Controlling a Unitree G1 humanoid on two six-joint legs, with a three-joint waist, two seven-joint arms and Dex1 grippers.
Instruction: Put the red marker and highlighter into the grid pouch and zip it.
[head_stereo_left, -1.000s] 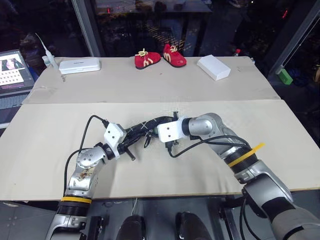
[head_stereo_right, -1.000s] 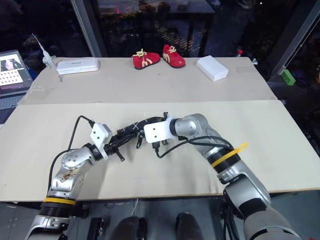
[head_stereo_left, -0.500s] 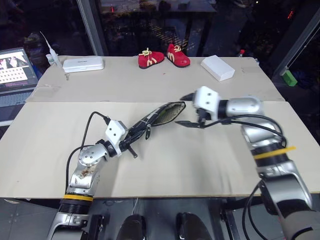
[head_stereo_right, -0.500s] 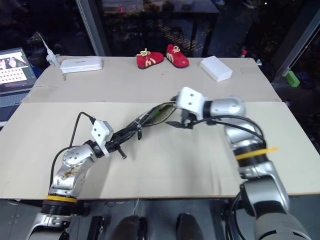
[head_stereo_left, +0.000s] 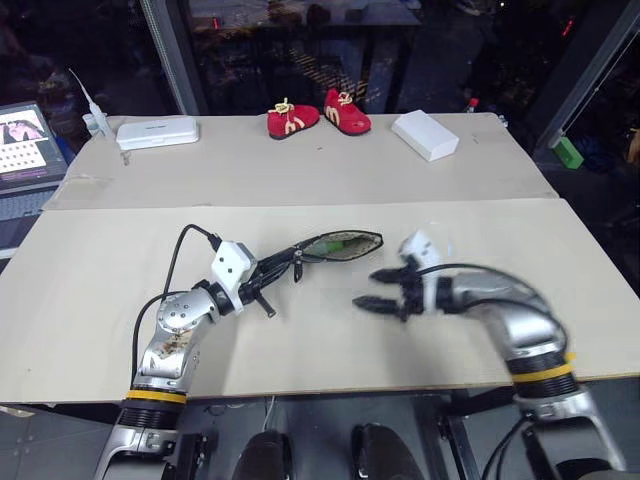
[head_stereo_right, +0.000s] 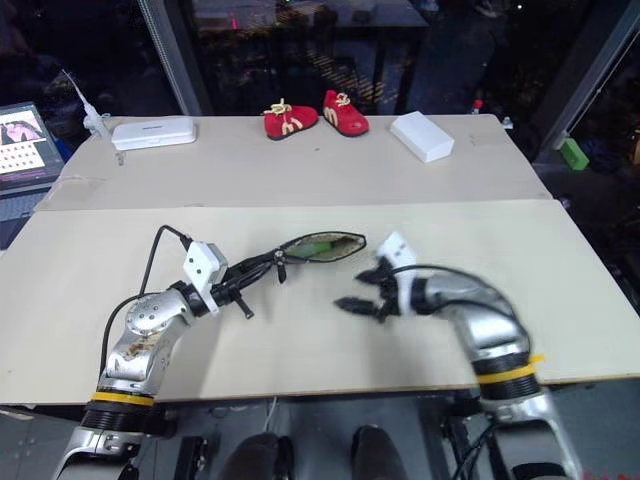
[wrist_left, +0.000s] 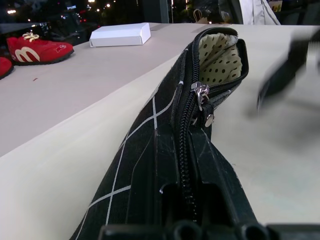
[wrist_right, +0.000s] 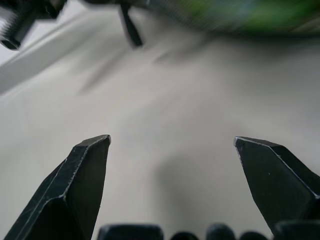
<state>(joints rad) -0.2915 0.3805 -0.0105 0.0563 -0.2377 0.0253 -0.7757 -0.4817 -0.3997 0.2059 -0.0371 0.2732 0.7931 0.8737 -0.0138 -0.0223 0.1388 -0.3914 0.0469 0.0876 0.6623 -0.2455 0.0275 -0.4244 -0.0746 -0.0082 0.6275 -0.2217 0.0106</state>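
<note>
My right gripper needs to take the pull's hanging tab (head_stereo_left: 298, 270) and draw it to the far end of the grid pouch, because the pouch gapes open from the zipper pull to that end.
The grid pouch (head_stereo_left: 335, 244), black with thin white lines, is held up off the table, and my left gripper (head_stereo_left: 268, 270) is shut on its near end. Its far end gapes open, showing a cream dotted lining (wrist_left: 220, 60), and the zipper pull (wrist_left: 202, 97) sits partway along. A light-green streak shows inside the mouth (head_stereo_left: 343, 240), which looks like the highlighter. The red marker is hidden. My right gripper (head_stereo_left: 370, 289) hovers just right of the pouch's mouth and nearer to me. It is open wide and empty, with bare table between its fingertips (wrist_right: 90, 150).
At the table's back edge lie a pair of red shoes (head_stereo_left: 318, 112), a white box (head_stereo_left: 426, 134) and a white case (head_stereo_left: 158, 131). A laptop (head_stereo_left: 25, 140) stands at far left. A seam (head_stereo_left: 300, 205) runs across the beige table.
My right gripper has pulled out of the pouch's mouth, swung right and down towards me, rolled over and opened wide. My left gripper still holds the pouch in place, its mouth now gaping.
</note>
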